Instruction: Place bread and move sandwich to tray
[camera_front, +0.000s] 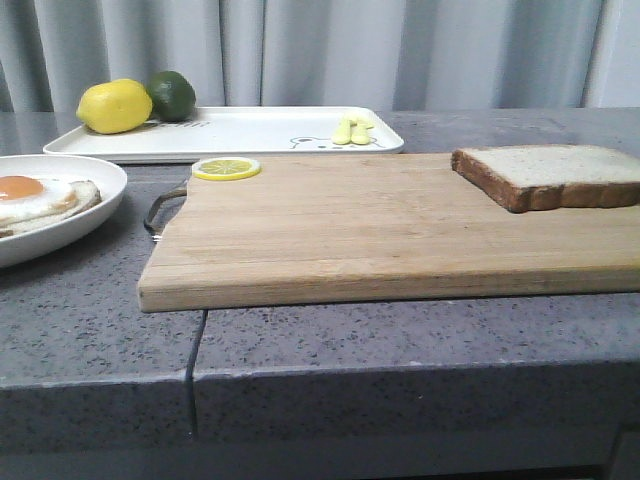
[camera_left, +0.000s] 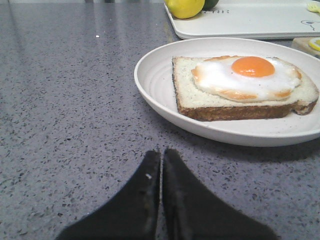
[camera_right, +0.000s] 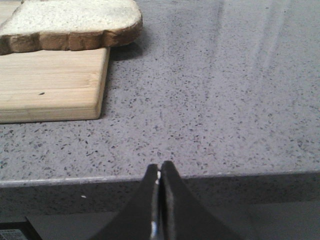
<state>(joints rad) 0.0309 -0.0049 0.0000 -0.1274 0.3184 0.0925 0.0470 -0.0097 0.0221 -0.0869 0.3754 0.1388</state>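
Observation:
My right gripper will shut on the outer end of the bread (camera_front: 625, 163) (camera_right: 129, 21), which is the end farthest from the round white plate.
The bread (camera_front: 550, 174) (camera_right: 70, 22), a pale slice with a brown crust, lies on the right end of the wooden cutting board (camera_front: 390, 230). At the left stands a round white plate (camera_front: 70, 215) (camera_left: 160, 85) holding a bread slice with a fried egg (camera_front: 30, 192) (camera_left: 247, 75) on top; no slice covers the egg. The white tray (camera_front: 250, 130) (camera_left: 250, 20) lies at the back. My left gripper (camera_left: 161, 152) is shut and empty, near the plate. My right gripper (camera_right: 160, 166) is shut and empty at the table's front edge, short of the bread. Neither gripper shows in the front view.
A lemon (camera_front: 113, 106) and an avocado (camera_front: 172, 95) sit on the tray's left end, small yellow pieces (camera_front: 352, 130) near its printed bear. A lemon slice (camera_front: 226, 168) rests on the board's back left corner. The board's metal handle (camera_front: 165, 205) points at the plate.

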